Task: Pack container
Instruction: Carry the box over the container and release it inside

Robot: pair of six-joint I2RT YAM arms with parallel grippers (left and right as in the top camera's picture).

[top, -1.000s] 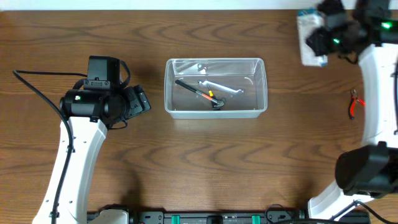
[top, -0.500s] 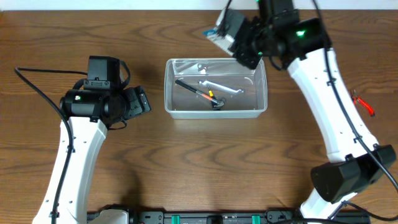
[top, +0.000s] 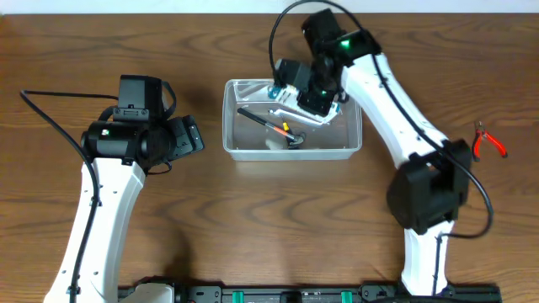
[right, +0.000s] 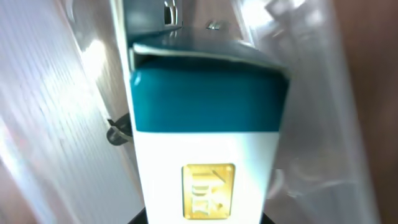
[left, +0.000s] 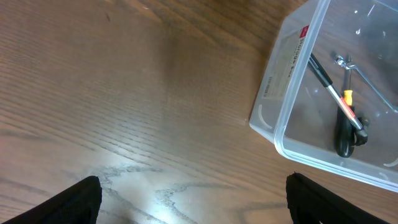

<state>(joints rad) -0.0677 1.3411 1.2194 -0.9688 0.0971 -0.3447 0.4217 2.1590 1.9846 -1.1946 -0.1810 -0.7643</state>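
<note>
The robot's right gripper will release the white package on the tools in the middle of the clear plastic container [top: 304,123]. The package is now over the container's back part.
The clear plastic container [top: 291,153] stands at the table's middle and also shows in the left wrist view [left: 292,106]. In it lie a hammer with a black grip and a red band, a black and yellow screwdriver [top: 274,128] [left: 341,106] and a silver wrench [top: 303,118]. My right gripper [top: 305,91] is shut on a white package with a teal end and a gold label [top: 285,93] [right: 205,124], held over the container's back part. My left gripper [top: 189,137] [left: 199,202] is open and empty, high over the table left of the container.
Red-handled pliers [top: 488,139] lie on the wooden table at the far right. A black cable runs from the left arm toward the table's left edge.
My right arm has swung from the back right corner leftward with the package and now holds it over the container. The left arm has not moved.
</note>
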